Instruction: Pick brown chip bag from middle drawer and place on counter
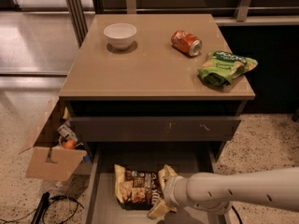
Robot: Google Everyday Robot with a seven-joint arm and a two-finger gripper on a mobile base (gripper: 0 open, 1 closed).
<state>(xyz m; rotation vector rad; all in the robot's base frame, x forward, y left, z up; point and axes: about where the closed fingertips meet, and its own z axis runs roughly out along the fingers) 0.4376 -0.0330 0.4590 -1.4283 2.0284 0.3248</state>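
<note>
The brown chip bag is in the drawer. Next, my gripper closes on it, squeezing its end [154,189] farthest from the cardboard box.
The brown chip bag [134,188] lies flat on the floor of the open middle drawer [103,204], below the closed drawer with a scuffed grey front. My gripper [161,191] reaches in from the right on a white arm and sits at the bag's right edge, its cream fingers [164,173] straddling that edge. The bag rests on the drawer floor. The counter [154,69] is the tan top above.
On the counter stand a white bowl [120,34], a red soda can [186,42] on its side and a green snack bag [225,67] at the right edge. An open cardboard box [52,152] and a black cable [56,207] are on the floor to the left.
</note>
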